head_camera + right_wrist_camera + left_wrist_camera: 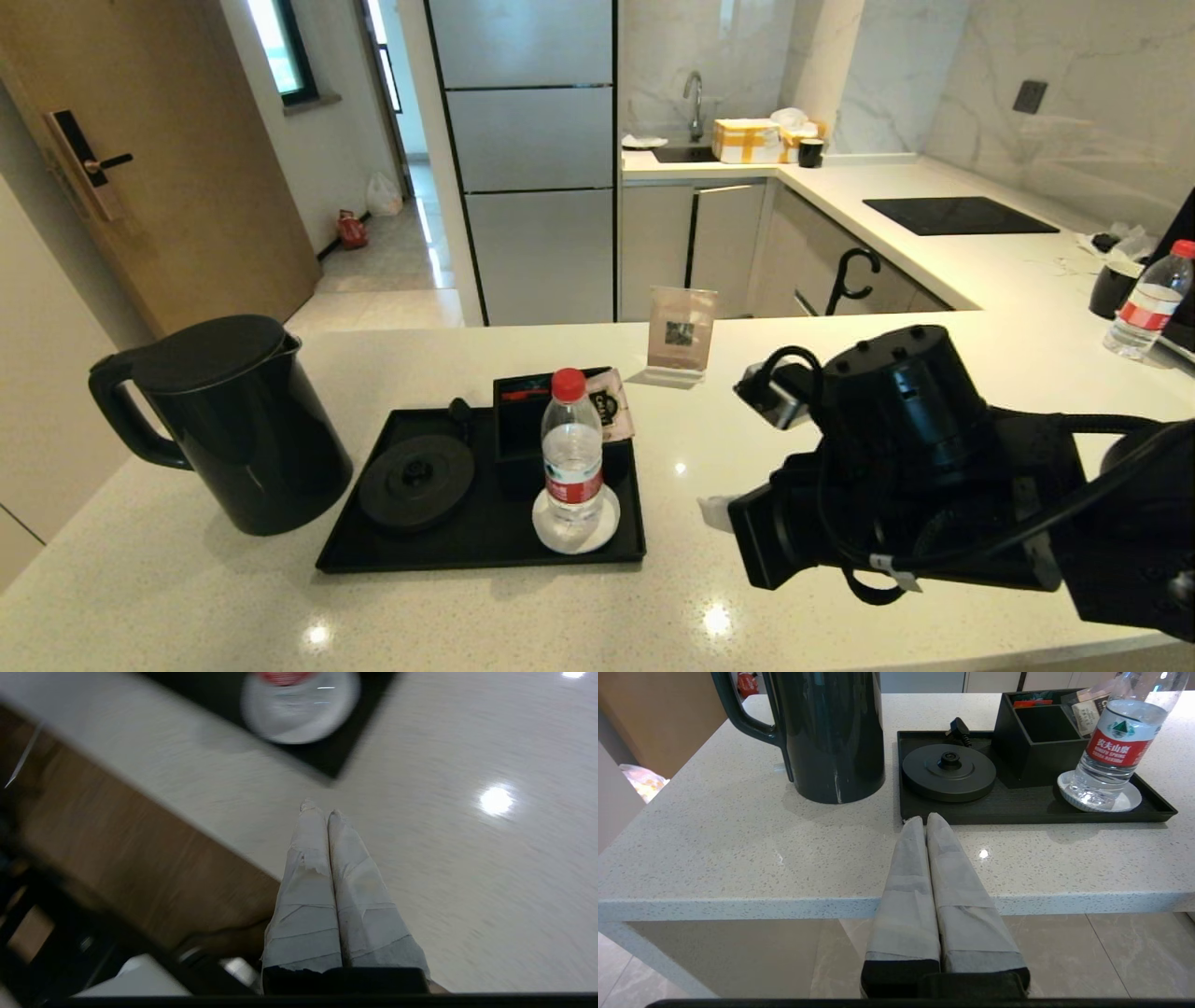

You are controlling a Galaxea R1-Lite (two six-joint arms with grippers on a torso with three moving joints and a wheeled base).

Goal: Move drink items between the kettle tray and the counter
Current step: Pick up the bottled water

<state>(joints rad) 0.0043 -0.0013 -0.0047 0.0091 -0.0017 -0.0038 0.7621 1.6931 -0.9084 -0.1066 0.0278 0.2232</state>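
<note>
My right gripper is going to act next. It should close on the clear upper body [572, 444] of the red-capped water bottle, just above the bottle's red label.
The tall black kettle [224, 420] [831, 732] stands on the speckled counter [373, 616], just left of the black tray [485, 537] [1017, 807]. On the tray, the round kettle base [415, 481] is bare. The red-capped water bottle [571, 457] [1115, 742] stands upright on the white coaster [1129, 800] [299, 714]. My right gripper [714, 511] [320, 809] hovers over the counter right of the tray, shut and empty. My left gripper [926, 819] is shut and empty at the counter's near edge, pointing at the tray's front rim.
A black compartment box [518, 420] holds a pale sachet [611, 406] at the tray's back. A small sign stand [681, 331] is behind it. Far right are a second bottle [1148, 299] and a black mug [1116, 285]; the cooktop [957, 215] lies beyond.
</note>
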